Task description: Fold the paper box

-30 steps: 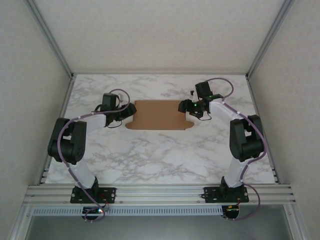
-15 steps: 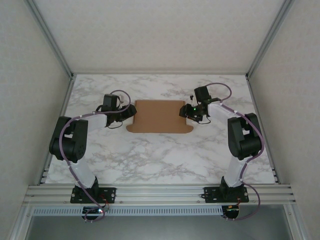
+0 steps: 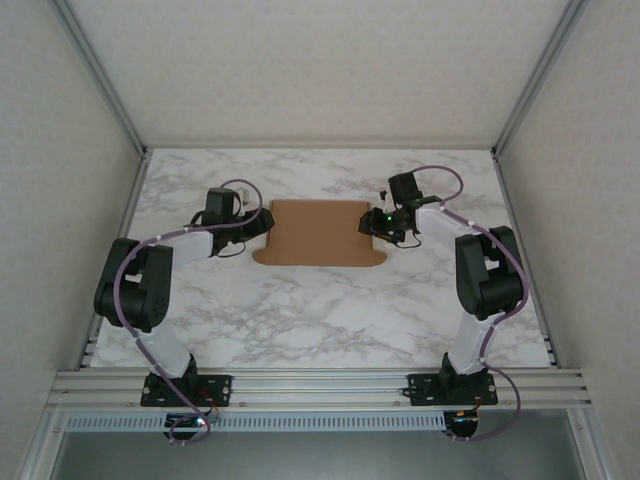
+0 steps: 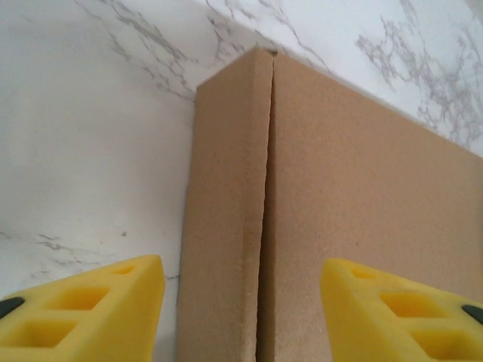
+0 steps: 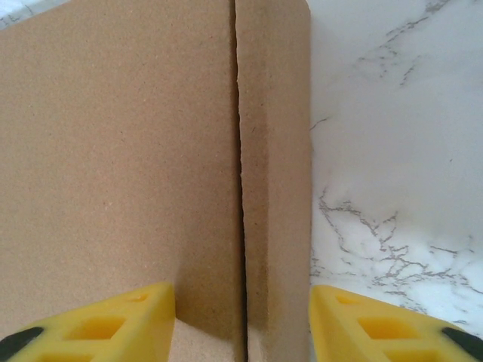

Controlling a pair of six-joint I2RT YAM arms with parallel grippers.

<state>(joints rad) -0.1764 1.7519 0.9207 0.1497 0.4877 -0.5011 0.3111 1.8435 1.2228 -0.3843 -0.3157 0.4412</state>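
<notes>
My right gripper straddles just the paper box's narrow part beside the open slit; I will back it off, tilt it, take the paper box's end (image 5: 290, 188) from the side.
The paper box (image 3: 318, 232) lies flat and brown in the middle of the marble table, with small tabs at its near corners. My left gripper (image 3: 262, 226) is at its left end and my right gripper (image 3: 368, 224) at its right end. In the left wrist view the paper box (image 4: 339, 188) has a narrow side strip split off by a slit, and my left gripper (image 4: 241, 275) stands open astride that strip. In the right wrist view my right gripper (image 5: 241, 298) is open astride the matching strip of the paper box (image 5: 113, 151).
The marble table (image 3: 300, 310) is walled by an aluminium frame (image 3: 320, 385) at the near edge and white panels on three sides. Both arm bases (image 3: 185, 385) stand at the near rail. Bare table lies in front of and behind the box.
Both grippers closed in on the box's ends, the right one dropping lower. The box's near edge now shows a little closer to the arms. Little has moved in the last half second.
</notes>
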